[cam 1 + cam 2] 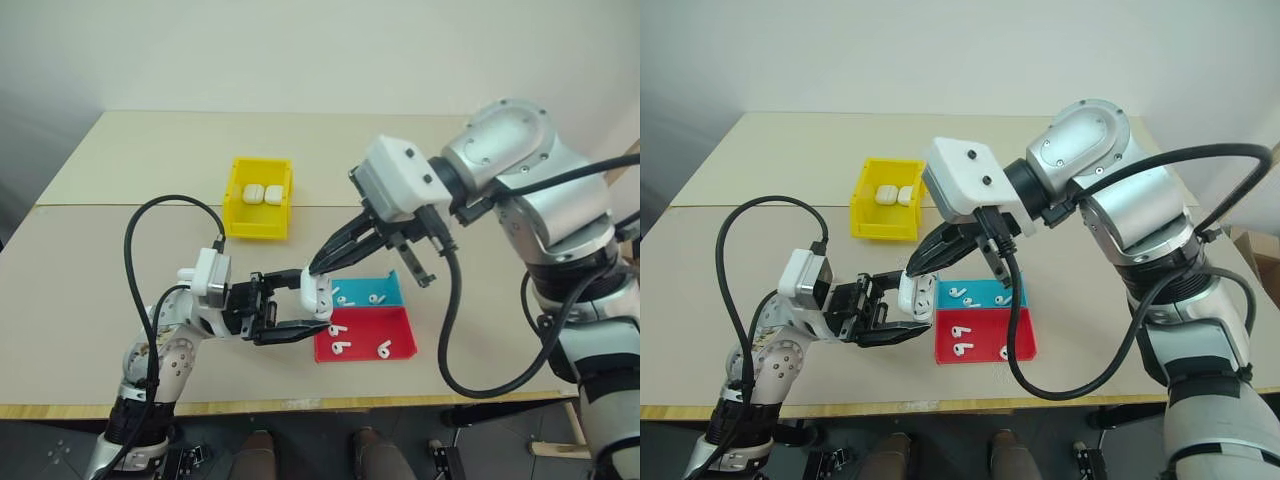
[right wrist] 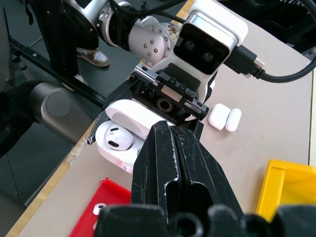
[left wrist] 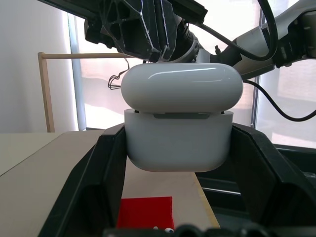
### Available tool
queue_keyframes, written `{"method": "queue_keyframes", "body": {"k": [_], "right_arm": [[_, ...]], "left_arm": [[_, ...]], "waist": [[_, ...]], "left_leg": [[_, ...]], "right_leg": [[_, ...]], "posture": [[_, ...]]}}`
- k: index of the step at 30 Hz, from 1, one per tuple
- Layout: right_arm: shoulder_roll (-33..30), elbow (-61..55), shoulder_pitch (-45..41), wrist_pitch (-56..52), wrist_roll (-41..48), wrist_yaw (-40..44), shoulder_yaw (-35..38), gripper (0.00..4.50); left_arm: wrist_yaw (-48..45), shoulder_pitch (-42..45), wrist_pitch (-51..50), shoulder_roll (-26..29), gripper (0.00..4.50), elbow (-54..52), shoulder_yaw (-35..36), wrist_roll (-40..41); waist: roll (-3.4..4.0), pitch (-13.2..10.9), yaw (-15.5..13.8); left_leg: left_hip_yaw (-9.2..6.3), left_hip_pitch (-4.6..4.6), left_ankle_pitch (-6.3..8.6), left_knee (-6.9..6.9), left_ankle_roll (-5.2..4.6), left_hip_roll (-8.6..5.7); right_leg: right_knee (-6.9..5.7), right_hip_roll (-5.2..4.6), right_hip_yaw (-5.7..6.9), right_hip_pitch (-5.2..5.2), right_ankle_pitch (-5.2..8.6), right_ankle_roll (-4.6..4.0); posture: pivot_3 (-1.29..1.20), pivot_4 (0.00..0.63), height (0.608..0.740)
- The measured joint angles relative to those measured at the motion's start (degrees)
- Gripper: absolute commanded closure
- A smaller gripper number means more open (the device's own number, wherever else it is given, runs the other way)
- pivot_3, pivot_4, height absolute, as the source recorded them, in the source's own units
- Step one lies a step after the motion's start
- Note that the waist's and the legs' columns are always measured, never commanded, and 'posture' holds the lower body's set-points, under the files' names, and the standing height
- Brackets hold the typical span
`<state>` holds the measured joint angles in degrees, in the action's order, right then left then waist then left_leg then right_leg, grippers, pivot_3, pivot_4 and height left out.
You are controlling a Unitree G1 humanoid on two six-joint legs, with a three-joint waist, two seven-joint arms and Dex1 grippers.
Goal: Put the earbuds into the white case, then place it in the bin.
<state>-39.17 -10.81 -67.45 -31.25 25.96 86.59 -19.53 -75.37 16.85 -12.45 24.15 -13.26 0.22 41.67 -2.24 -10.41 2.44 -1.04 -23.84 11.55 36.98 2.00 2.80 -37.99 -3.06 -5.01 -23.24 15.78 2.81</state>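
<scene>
The held white case, now above the table's near edge, will be let go by my left gripper in the yellow bin (image 1: 259, 214), just in front of the two white cases there.
My left gripper (image 1: 308, 305) is shut on a white case (image 1: 318, 297), holding it above the table at the left end of the trays. Its lid (image 3: 181, 88) stands partly raised over the body (image 3: 178, 140). Two earbuds (image 2: 116, 138) sit inside the case. My right gripper (image 1: 316, 268) is shut, with nothing visible between its fingers (image 2: 170, 148), its tips right above the case's lid. More earbuds (image 1: 340, 347) lie loose in the two trays. The yellow bin (image 1: 240, 215) stands farther back on the table with two white cases (image 1: 262, 192) inside.
A shallow blue tray (image 1: 390, 292) and a shallow red tray (image 1: 401, 326) sit one behind the other near the front edge, the blue one farther back. One more white case (image 2: 225, 118) lies on the table beside my left wrist. A black cable (image 1: 135, 240) loops off the left arm.
</scene>
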Motion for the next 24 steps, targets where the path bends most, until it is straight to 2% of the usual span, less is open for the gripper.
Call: {"method": "queue_keyframes", "body": {"k": [11,17,21,24], "right_arm": [[-2.63,0.13,2.7,0.85,-0.37,0.67,1.09,4.47],[-2.05,2.44,-0.29,0.53,0.18,-0.8,5.08,4.47],[-1.82,3.45,0.91,0.1,0.15,-4.27,8.02,4.47],[-1.82,2.83,5.61,-0.73,0.1,-9.15,10.97,4.47]], "left_arm": [[-0.03,0.17,0.09,-0.51,1.67,0.22,0.65,0.33],[0.08,0.34,0.09,-0.53,1.67,0.23,0.69,0.35],[1.49,0.36,0.38,-0.68,1.67,0.23,1.23,0.25],[5.7,1.1,2.01,-1.76,1.67,0.29,2.65,-0.97]], "waist": [[0.0,0.0,0.05],[0.01,0.0,-0.01],[0.0,0.0,-0.09],[0.0,0.0,-0.28]], "left_leg": [[-0.01,0.0,0.0,0.0,0.0,0.0],[-0.02,0.0,0.0,0.0,0.0,0.0],[-0.02,0.0,0.0,0.0,0.0,-0.01],[-0.02,0.0,0.0,0.01,0.0,-0.03]], "right_leg": [[0.0,0.0,0.01,0.0,0.0,0.0],[0.01,0.0,0.02,0.01,0.0,0.0],[0.02,-0.01,0.02,0.02,0.0,0.0],[0.03,-0.02,0.02,0.05,0.0,0.0]], "posture": [[0.0,0.15,0.74],[0.0,0.15,0.74],[0.0,0.15,0.74],[0.0,0.15,0.74]]}}
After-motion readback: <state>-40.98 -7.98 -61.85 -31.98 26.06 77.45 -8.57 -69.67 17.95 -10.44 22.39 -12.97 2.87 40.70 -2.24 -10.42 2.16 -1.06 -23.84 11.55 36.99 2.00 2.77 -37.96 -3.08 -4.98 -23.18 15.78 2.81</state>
